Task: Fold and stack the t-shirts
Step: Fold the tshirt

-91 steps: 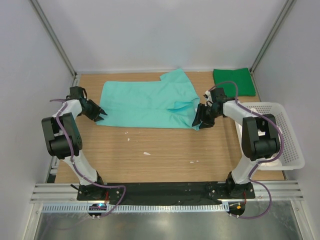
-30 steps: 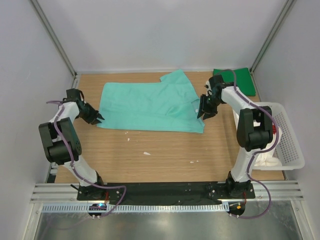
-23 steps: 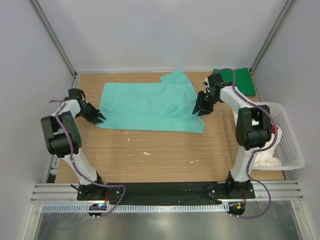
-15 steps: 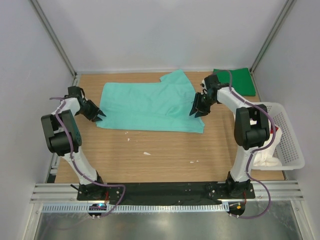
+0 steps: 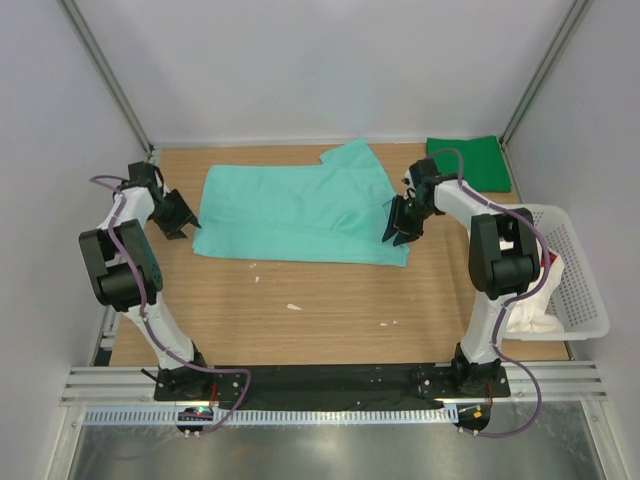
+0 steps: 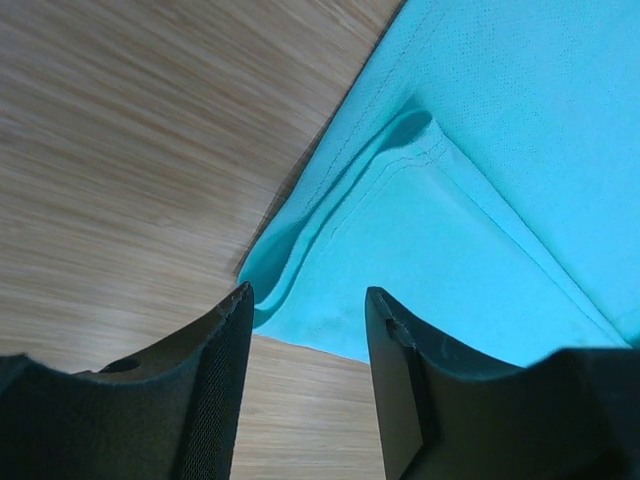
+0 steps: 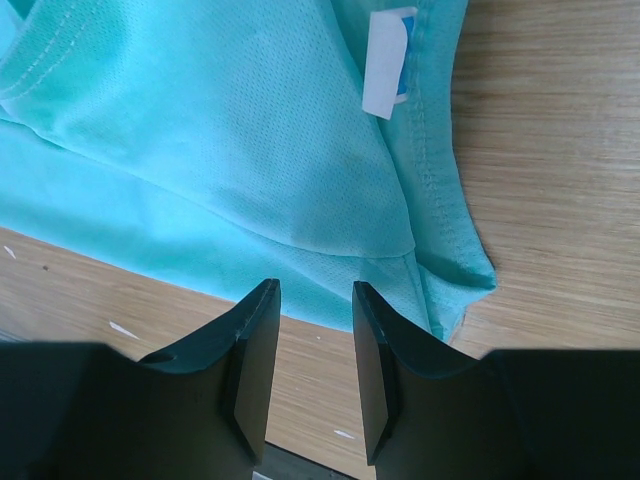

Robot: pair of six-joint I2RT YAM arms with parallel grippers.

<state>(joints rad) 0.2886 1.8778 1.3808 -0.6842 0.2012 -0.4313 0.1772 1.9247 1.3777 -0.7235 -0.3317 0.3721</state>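
Note:
The mint-teal t-shirt's open hem gapes, and its layers are uneven. Next, my left gripper pinches the hem's near corner (image 6: 266, 308) and pulls it straight before folding.
The mint-teal t-shirt (image 5: 295, 215) lies spread flat across the back middle of the table. My left gripper (image 5: 186, 220) is open and empty just off the shirt's near left corner, which shows as a folded hem (image 6: 420, 200) past my left gripper (image 6: 308, 296). My right gripper (image 5: 396, 232) is open and empty over the shirt's right edge; the right wrist view shows my right gripper (image 7: 313, 290) above the shirt's hem (image 7: 250, 140) and a white neck label (image 7: 384, 70). The dark green t-shirt (image 5: 468, 162) lies folded at the back right. White cloth (image 5: 535, 315) lies in the basket.
A white plastic lattice basket (image 5: 580, 270) stands at the right edge of the table, beside the right arm. Small white scraps (image 5: 293, 306) lie on the wooden table in front of the shirt. Grey walls close in the left, back and right.
The right gripper left the shirt's near right corner, which now lies flat, swung back along the right edge and came forward a little. The left gripper drew slightly back and left.

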